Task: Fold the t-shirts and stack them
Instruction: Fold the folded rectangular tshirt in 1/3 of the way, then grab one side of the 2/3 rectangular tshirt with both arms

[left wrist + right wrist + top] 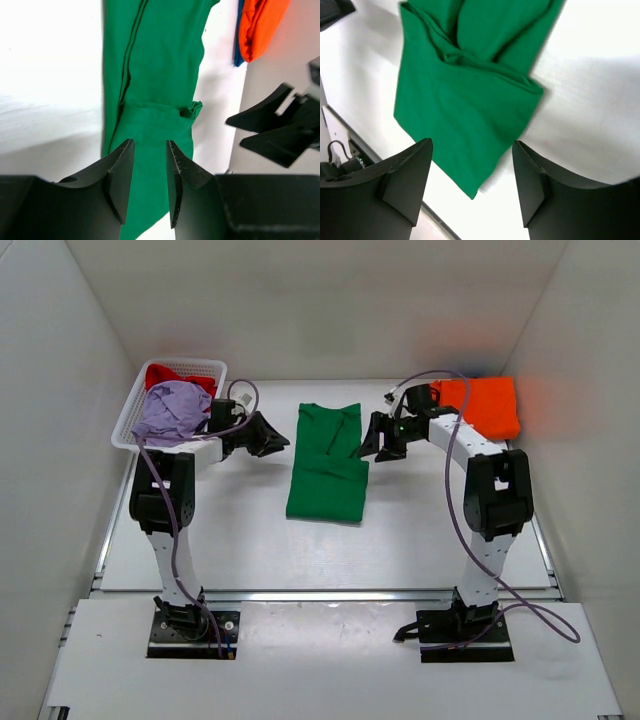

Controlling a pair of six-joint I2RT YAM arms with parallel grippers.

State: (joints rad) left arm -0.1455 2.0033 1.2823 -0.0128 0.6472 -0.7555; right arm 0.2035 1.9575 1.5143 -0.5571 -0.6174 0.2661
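The robot's right gripper will go to the near corner of the green t-shirt (358, 522) (473, 194), on the orange t-shirt's side, and close there.
The green t-shirt (328, 462) lies folded into a long strip mid-table, and shows in the left wrist view (155, 90) and the right wrist view (470, 95). My left gripper (272, 434) hovers just left of it, jaws open a little and empty (150, 150). My right gripper (372, 445) hovers just right of it, jaws wide open and empty (472, 150). A folded orange t-shirt (485, 405) lies at the back right over a blue one (239, 45). A lavender t-shirt (172, 410) and a red one (170, 375) sit in the basket.
The white mesh basket (135, 415) stands at the back left against the wall. White walls close in the table on the left, back and right. The arm bases sit at the near edge.
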